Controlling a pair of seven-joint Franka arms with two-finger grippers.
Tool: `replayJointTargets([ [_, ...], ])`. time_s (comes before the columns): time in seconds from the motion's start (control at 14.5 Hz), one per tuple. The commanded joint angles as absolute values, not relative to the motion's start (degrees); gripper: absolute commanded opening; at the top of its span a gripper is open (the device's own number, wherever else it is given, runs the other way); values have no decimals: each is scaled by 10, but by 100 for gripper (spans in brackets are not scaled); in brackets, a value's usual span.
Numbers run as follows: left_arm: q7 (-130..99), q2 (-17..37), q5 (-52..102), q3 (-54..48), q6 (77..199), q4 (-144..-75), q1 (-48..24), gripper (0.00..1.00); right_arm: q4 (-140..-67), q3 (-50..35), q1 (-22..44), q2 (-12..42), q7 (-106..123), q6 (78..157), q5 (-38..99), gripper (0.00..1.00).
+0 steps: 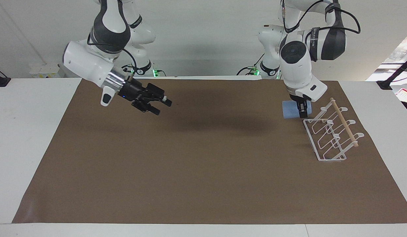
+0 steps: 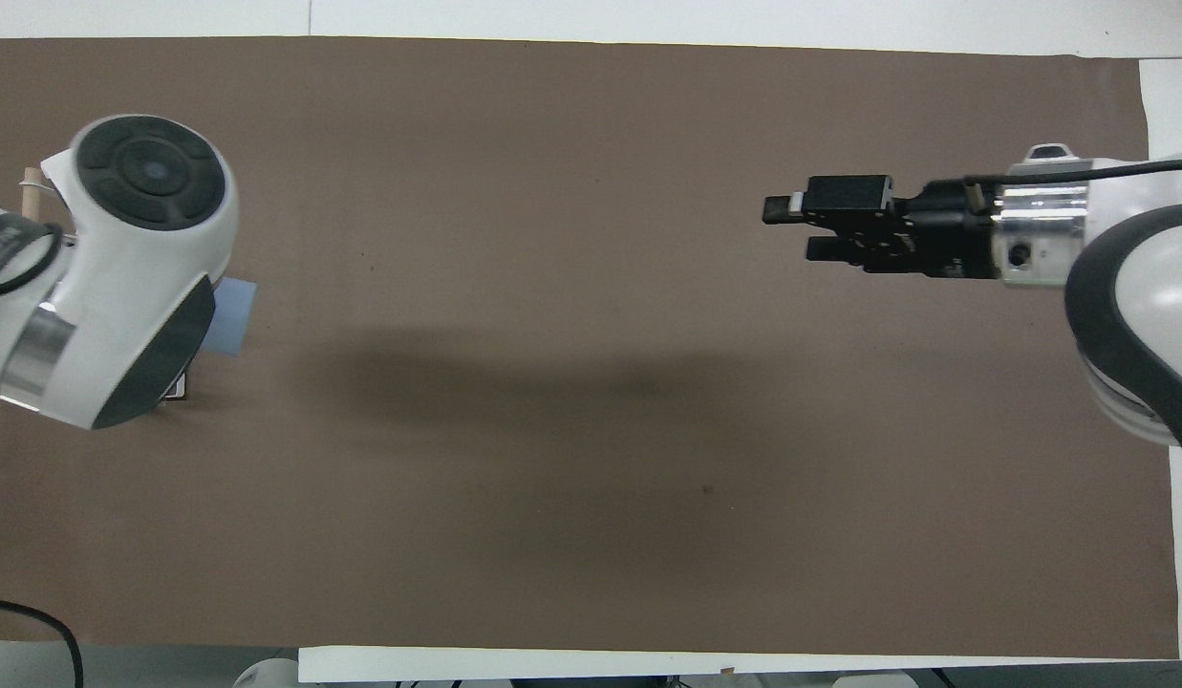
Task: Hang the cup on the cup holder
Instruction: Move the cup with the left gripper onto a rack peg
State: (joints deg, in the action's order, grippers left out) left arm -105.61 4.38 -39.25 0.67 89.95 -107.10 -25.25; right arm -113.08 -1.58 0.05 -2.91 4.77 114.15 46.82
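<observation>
The light-blue cup, now in the air beside the holder, will be let go by my left gripper on the cup holder's end (image 2: 118,234), beside the visible tip of the wooden rod.
The light-blue cup (image 1: 290,109) lies on its side in the air, with my left gripper (image 1: 302,113) shut on it from above. It hangs just beside the end of the white wire cup holder (image 1: 331,136) that is nearer to the robots, close to the wooden rod (image 1: 344,122). In the overhead view the left arm hides the gripper and most of the holder; only a strip of the cup (image 2: 233,316) and the rod's tip (image 2: 32,187) show. My right gripper (image 1: 162,107) (image 2: 791,229) is open with nothing in it, over the mat toward the right arm's end.
A brown mat (image 1: 203,171) covers most of the white table (image 1: 32,131). The cup holder stands on the mat near its edge at the left arm's end.
</observation>
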Motion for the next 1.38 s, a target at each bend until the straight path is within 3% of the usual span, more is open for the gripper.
replayJointTargets([
  [0.0,-1105,77,-547,7,827,-1067,-272,0,-1082,-25,-45,-26,45,1073,317,99],
  [0.34,-1149,187,-742,7,752,-1033,-280,0,-988,-24,-52,-27,47,952,28,99],
  [0.48,-1156,217,-779,9,734,-997,-279,0,-927,-10,-65,-27,47,855,10,99],
  [0.62,-1157,238,-823,9,721,-983,-276,0,-904,-8,-63,-28,45,807,-4,99],
  [1.31,-1242,287,-847,5,741,-983,-253,0,-925,-15,-24,-41,49,806,-30,99],
])
